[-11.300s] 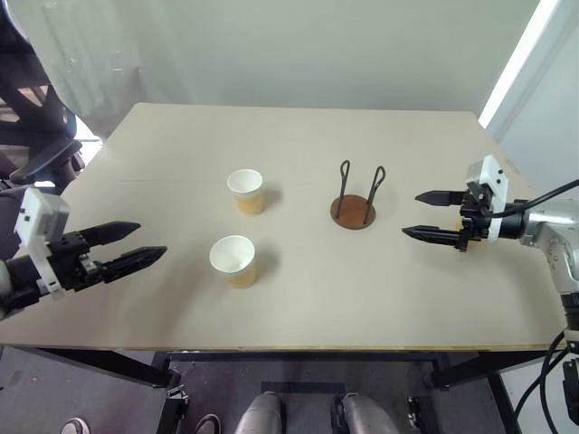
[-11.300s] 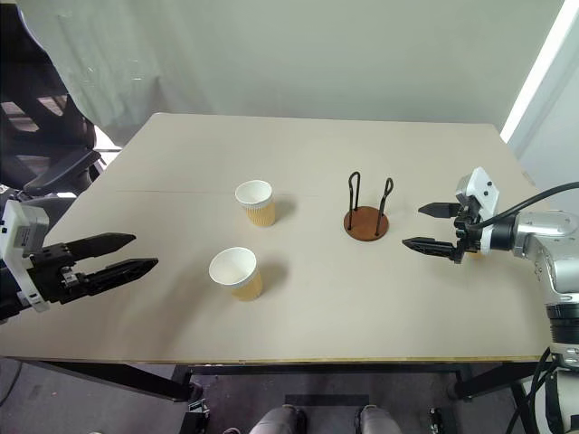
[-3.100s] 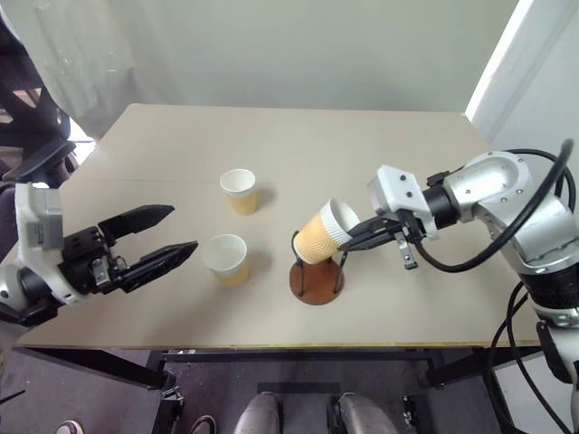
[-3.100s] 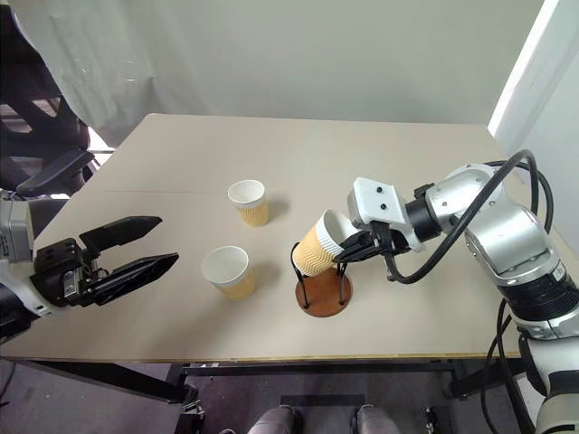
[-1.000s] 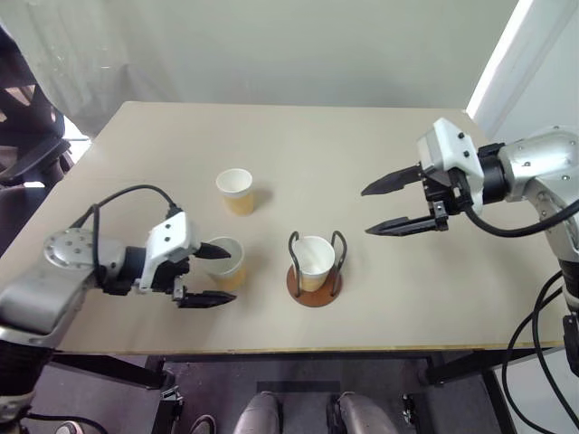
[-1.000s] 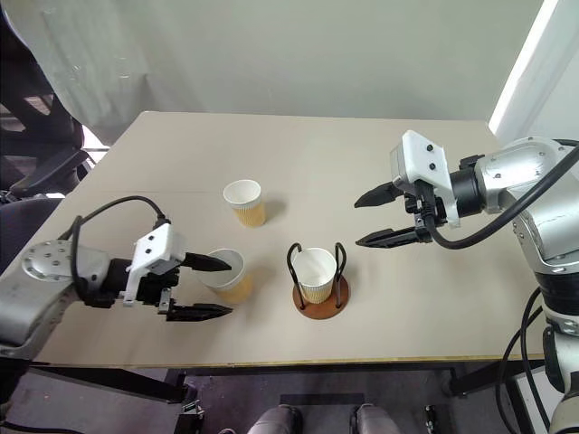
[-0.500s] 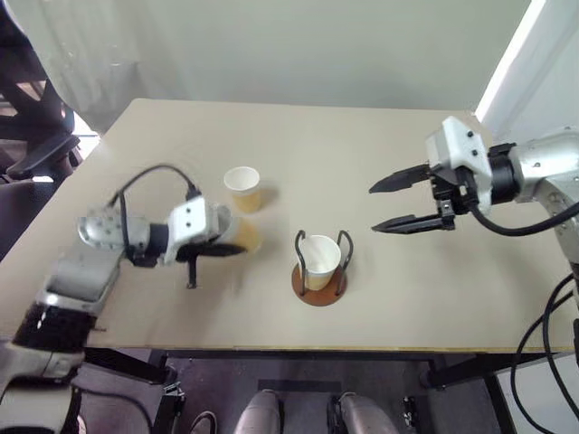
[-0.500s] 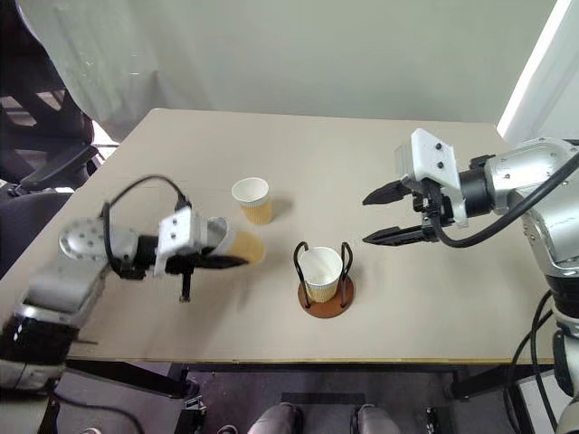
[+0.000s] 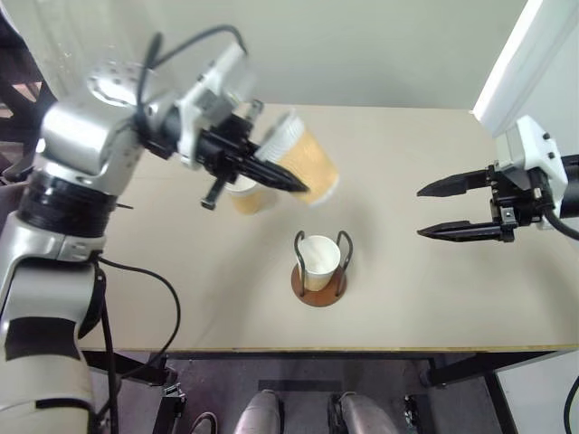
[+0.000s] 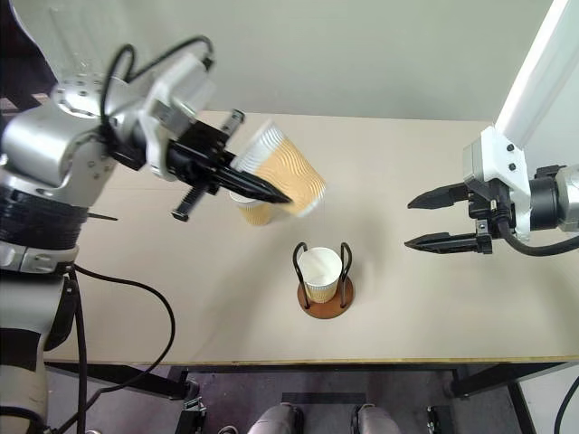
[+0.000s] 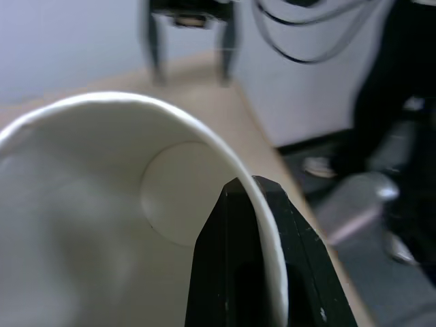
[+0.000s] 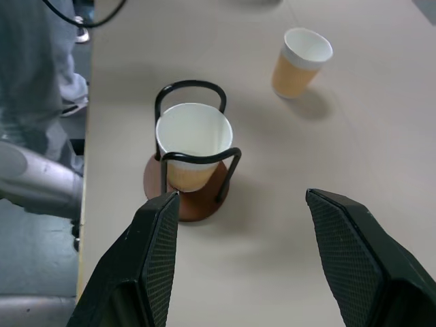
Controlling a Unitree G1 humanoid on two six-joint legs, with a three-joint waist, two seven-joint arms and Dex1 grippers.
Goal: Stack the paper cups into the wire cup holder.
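Observation:
My left gripper is going to let go of the tan paper cup inside the upright cup in the wire cup holder (image 9: 319,256).
My left gripper (image 9: 288,184) is shut on the rim of a tan paper cup (image 9: 306,165), held tilted on its side in the air above the table. In the left wrist view the two black fingers pinch the rim between them, with the cup's white inside (image 11: 95,211) beside them. A second cup (image 12: 302,60) stands on the table behind the held one, partly hidden in the head views. A third cup (image 9: 317,260) sits upright in the wire cup holder (image 9: 314,290). My right gripper (image 9: 419,213) hovers open to the right of the holder.
The beige table (image 9: 425,307) has bare room on all sides of the holder. Its front edge runs close below the holder. A black chair (image 10: 27,99) stands off the table's left side.
My left gripper closed on the near cup's rim, then carried it up and to the right, tipping it over. The right gripper drew back to the right, still open.

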